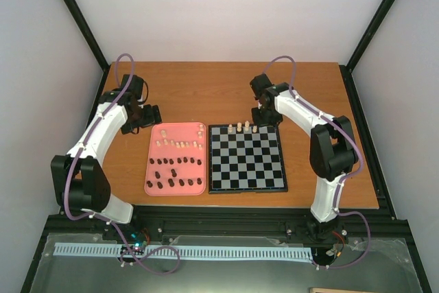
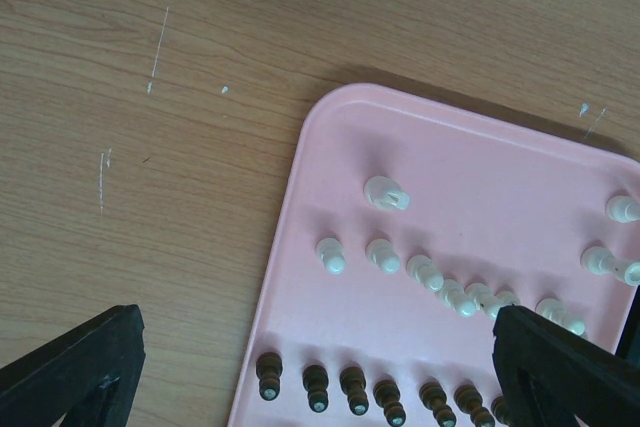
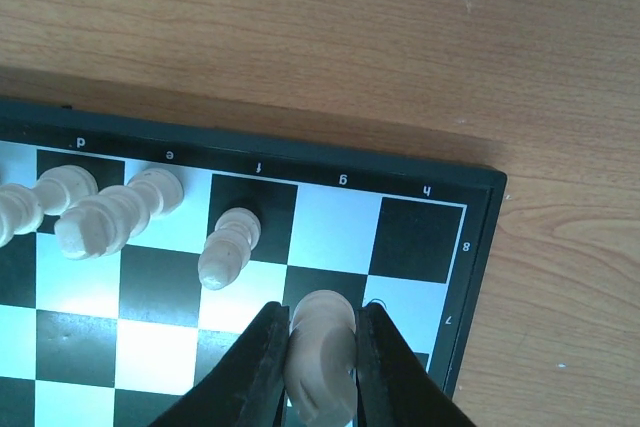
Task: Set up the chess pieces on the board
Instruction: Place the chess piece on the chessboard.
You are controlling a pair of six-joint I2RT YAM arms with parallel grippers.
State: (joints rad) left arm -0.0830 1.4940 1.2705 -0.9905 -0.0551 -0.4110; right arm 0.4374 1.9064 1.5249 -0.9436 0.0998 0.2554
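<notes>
Next, I let go of the cream piece, now held just above the board, with my right gripper on the far-row g square (image 1: 264, 130) (image 3: 335, 230), beside the cream piece on f.
The black and grey board (image 1: 247, 162) lies right of centre, with several cream chess pieces (image 1: 241, 127) standing along its far row. My right gripper (image 3: 322, 347) is shut on one cream piece (image 3: 322, 342), held just above the board (image 3: 340, 215) near the g column. Beside it, three cream pieces stand on the d, e and f squares, the nearest (image 3: 230, 245) on f. My left gripper (image 2: 315, 337) hangs open and empty over the far-left corner of the pink tray (image 2: 300, 197). Cream pieces (image 2: 383, 253) and dark brown pieces (image 2: 316, 387) lie below it in rows.
The pink tray (image 1: 154, 169) sits directly left of the board and touches it. It holds cream pieces (image 1: 180, 144) at the back and dark ones (image 1: 175, 173) toward the front. Bare wooden table (image 1: 206, 94) lies behind both. Black frame posts stand at the table's corners.
</notes>
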